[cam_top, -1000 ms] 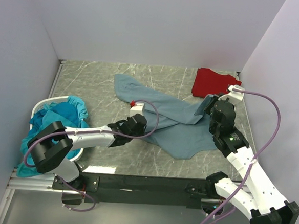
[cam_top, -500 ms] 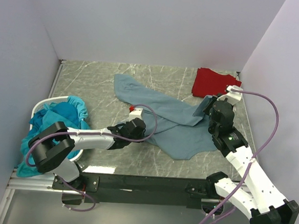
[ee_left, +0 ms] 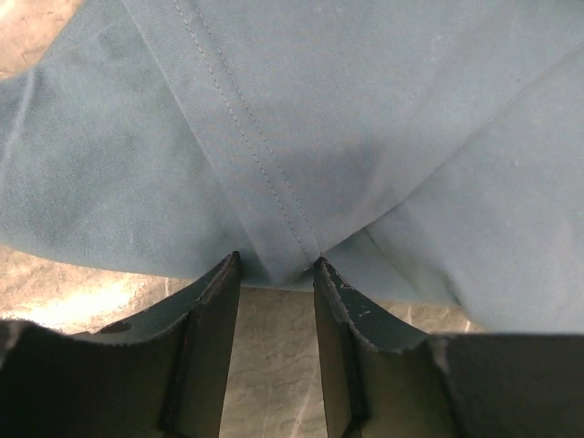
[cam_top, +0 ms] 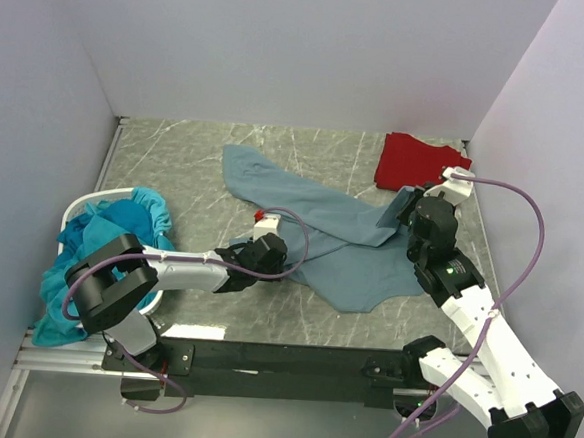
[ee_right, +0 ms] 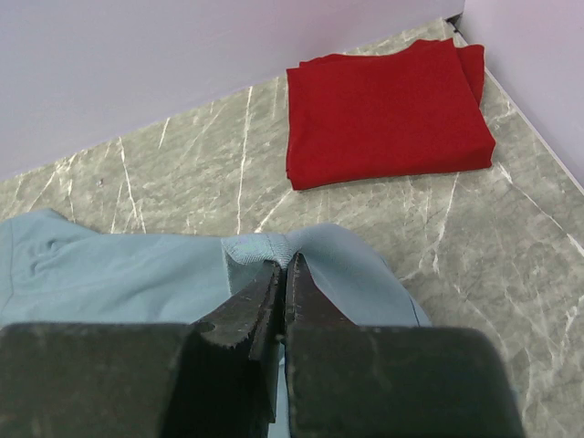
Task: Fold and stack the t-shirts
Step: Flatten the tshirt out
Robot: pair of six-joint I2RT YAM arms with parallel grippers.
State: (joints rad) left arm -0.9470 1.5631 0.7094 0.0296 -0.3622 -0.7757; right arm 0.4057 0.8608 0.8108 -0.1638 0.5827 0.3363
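Observation:
The slate-blue t-shirt is folded over itself; next my left gripper should close on its hem fold and lift it outward to spread it.
A large slate-blue t-shirt (cam_top: 317, 221) lies rumpled across the middle of the marble table. My left gripper (cam_top: 273, 250) sits low at its near-left edge and is open. In the left wrist view a stitched hem fold (ee_left: 274, 210) rests just at the fingertips (ee_left: 230, 274), with bare marble showing between the fingers. My right gripper (cam_top: 413, 212) is shut on the shirt's right edge (ee_right: 260, 248), lifting it a little. A folded red t-shirt (cam_top: 411, 159) (ee_right: 383, 114) lies at the back right. Several teal t-shirts (cam_top: 111, 228) are heaped at the left.
The teal heap fills a white basket (cam_top: 81, 202) at the left edge and spills over its front. Pale walls close the table on the left, back and right. Purple cables loop over both arms.
My left gripper has gone from shut to open, letting go of the blue shirt's hem, and slid slightly toward the near left. The right gripper keeps its hold.

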